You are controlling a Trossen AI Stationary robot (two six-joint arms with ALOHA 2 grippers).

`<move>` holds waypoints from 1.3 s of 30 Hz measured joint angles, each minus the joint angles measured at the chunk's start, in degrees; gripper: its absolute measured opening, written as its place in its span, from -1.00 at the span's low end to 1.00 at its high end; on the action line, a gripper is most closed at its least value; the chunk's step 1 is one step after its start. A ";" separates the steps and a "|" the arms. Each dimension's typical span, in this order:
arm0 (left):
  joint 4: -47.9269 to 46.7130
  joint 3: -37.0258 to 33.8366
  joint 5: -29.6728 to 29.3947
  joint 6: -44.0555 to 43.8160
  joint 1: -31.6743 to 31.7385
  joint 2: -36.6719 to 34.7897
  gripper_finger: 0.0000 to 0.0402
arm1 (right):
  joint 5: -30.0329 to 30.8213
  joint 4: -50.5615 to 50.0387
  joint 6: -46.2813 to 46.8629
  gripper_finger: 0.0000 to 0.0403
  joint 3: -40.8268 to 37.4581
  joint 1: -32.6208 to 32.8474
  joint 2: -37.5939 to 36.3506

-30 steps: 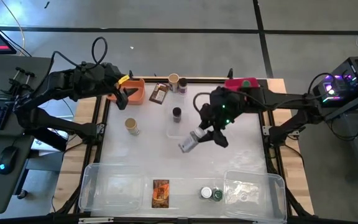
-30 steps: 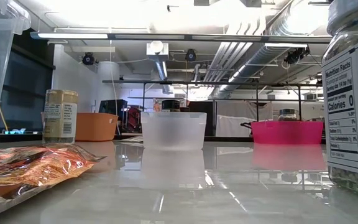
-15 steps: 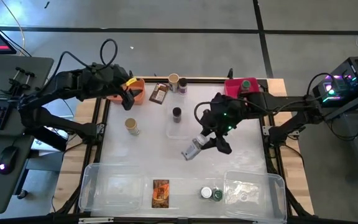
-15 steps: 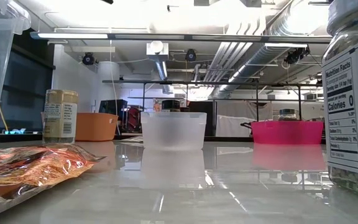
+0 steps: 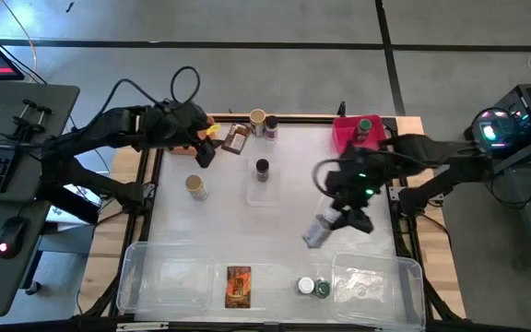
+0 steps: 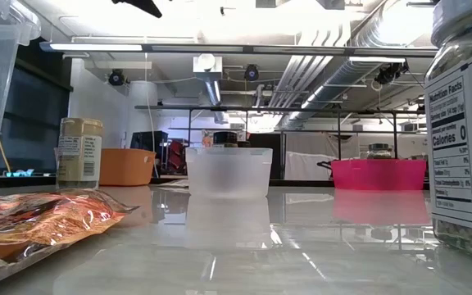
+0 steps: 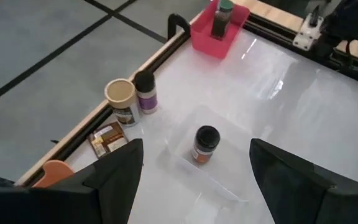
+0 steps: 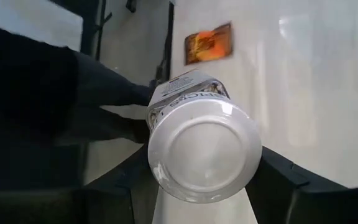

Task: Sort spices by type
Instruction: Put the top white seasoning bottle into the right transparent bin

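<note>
Next, my right gripper lets go of the white-capped jar in the large clear tub, at the end (image 5: 355,291) beside the near jars.
My right gripper (image 5: 332,224) is over the table's right half, shut on a white-capped spice jar (image 5: 315,231). My left gripper (image 5: 205,149) hovers open beside the orange bin (image 5: 198,127), touching nothing. Below it in the left wrist view, a dark-capped jar (image 7: 205,143) stands in a small clear tub (image 7: 213,171). A tan-capped jar (image 5: 194,187) stands at the left. A tan-capped jar (image 5: 257,118), a dark-capped jar (image 5: 270,128) and a brown packet (image 5: 236,138) sit at the far edge. A green-capped jar (image 5: 365,124) stands in the pink bin (image 5: 344,134). An orange packet (image 5: 238,286) and two jars (image 5: 313,288) lie near. My right gripper pinches the white-capped jar by its labelled body (image 8: 185,90), just behind the cap (image 8: 204,152), with one finger (image 8: 120,183) on each side. The fingers lie across the jar, slanting down from the far right. The jar is lifted clear and lies tilted, cap toward the far right.
Two large clear tubs (image 5: 169,275) (image 5: 376,277) stand along the near edge, with the orange packet and two jars between them. A raised frame (image 5: 155,175) runs around the table. The white surface between the small tub and the near tubs is bare.
My right gripper has carried the white-capped jar from the table's middle toward the right and the near edge, still shut on it. My left gripper has moved slightly toward the right, still beside the orange bin.
</note>
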 joint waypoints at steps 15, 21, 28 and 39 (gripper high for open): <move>9.30 0.00 2.46 5.27 -1.18 5.91 0.41 | 3.26 -11.78 36.95 -0.05 -2.09 28.14 2.50; 9.53 0.00 2.45 7.78 -0.76 6.55 0.41 | 3.62 -6.51 43.65 -0.05 -10.39 33.77 7.41; 9.67 0.00 2.43 8.58 0.71 6.41 0.41 | 16.13 -1.91 50.24 -0.05 -12.66 34.82 12.81; 9.59 0.00 2.41 8.74 1.03 6.37 0.41 | 26.30 -0.66 54.14 -0.05 -12.66 39.82 22.79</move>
